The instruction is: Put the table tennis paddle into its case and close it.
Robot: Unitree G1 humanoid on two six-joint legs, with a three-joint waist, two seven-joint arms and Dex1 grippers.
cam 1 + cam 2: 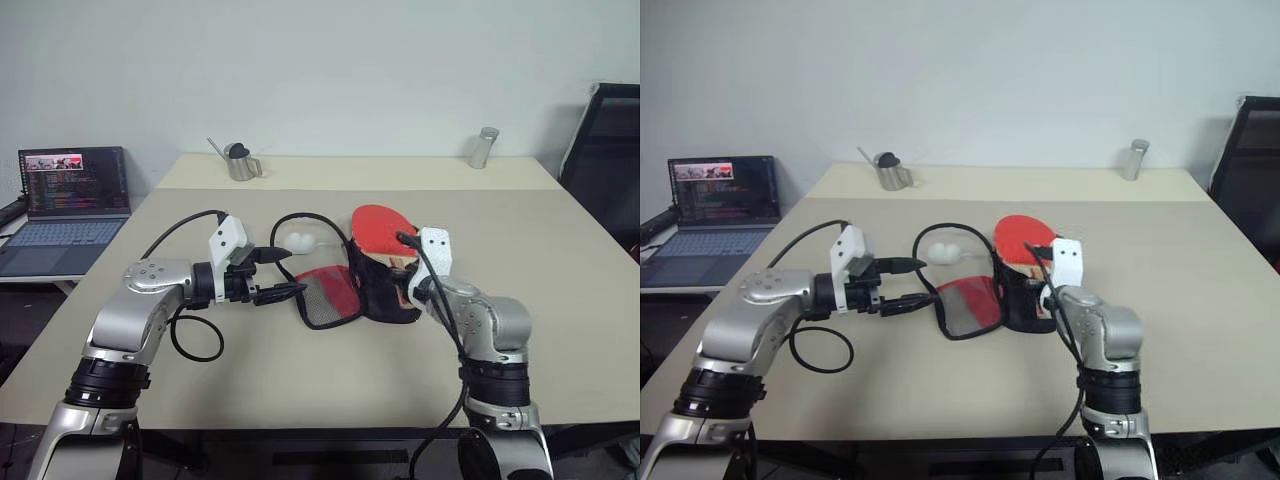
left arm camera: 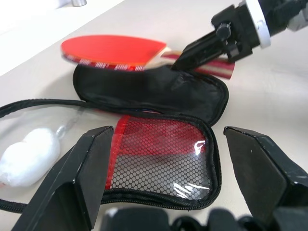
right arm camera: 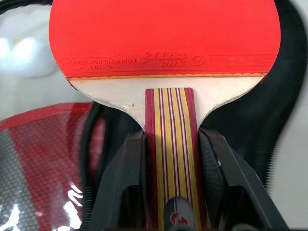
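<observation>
My right gripper will release the paddle inside the black half of the case (image 1: 391, 262) (image 3: 197, 118), next to the red mesh flap.
The table tennis paddle (image 3: 163, 38) has a red rubber face and a striped wooden handle. My right gripper (image 3: 173, 163) is shut on that handle and holds the blade (image 1: 374, 226) just above the case. The case (image 2: 159, 91) lies unzipped in the middle of the table, its black half (image 1: 388, 292) under the paddle. Its red mesh flap (image 1: 328, 295) is folded out to the left. My left gripper (image 1: 290, 272) is open just left of the flap, higher than it and holding nothing.
Two white balls sit in the clear black-edged left half of the case. At the table's far edge stand a metal watering can (image 1: 240, 162) and a metal cup (image 1: 484, 147). A laptop (image 1: 70, 200) sits on a side desk at left, a black chair (image 1: 605, 150) at right.
</observation>
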